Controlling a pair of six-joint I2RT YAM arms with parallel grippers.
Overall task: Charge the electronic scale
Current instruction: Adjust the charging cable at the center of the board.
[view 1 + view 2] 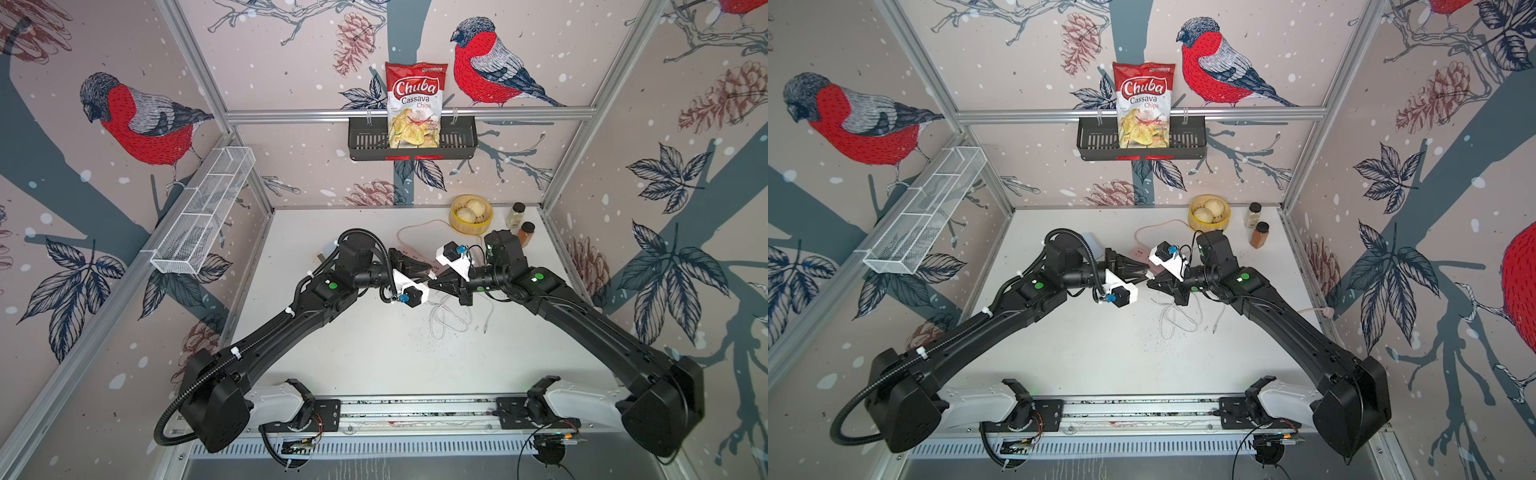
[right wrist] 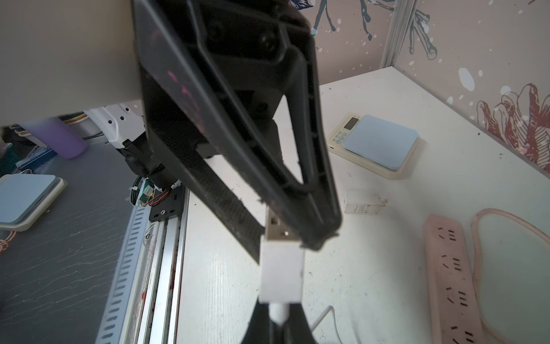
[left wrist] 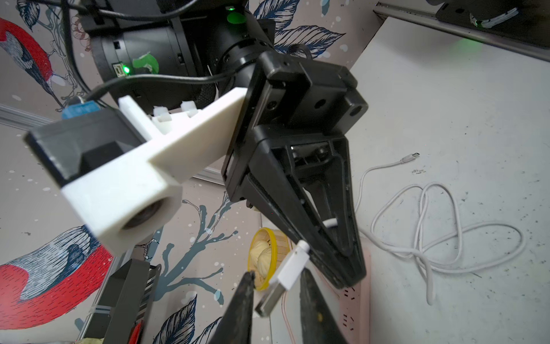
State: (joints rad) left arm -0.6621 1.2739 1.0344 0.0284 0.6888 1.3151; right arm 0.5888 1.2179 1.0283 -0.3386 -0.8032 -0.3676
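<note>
I am holding the cable behind the USB plug with my right gripper, so I will steady the metal tip with my left gripper while my right gripper takes the plug's white body (image 2: 281,271).
The electronic scale (image 2: 378,143), cream with a pale blue plate, lies flat near the far left wall; in a top view only a sliver of the scale (image 1: 1091,242) shows behind my left arm. Both grippers meet above mid-table. My right gripper (image 2: 278,324) is shut on the white cable just behind its USB plug (image 2: 281,274). My left gripper (image 3: 278,297) straddles that USB plug (image 3: 290,268), jaws narrow, with a thin gap still showing at the metal tip. The rest of the cable (image 1: 449,320) lies looped on the table, its small free end (image 3: 412,156) loose.
A pink power strip (image 2: 449,268) lies under the grippers, a small white adapter block (image 2: 363,205) beside it. Back right stand a bamboo steamer (image 1: 471,214) and two spice bottles (image 1: 521,224). A chips bag (image 1: 415,104) sits in a wall basket. A wire basket (image 1: 203,216) hangs left.
</note>
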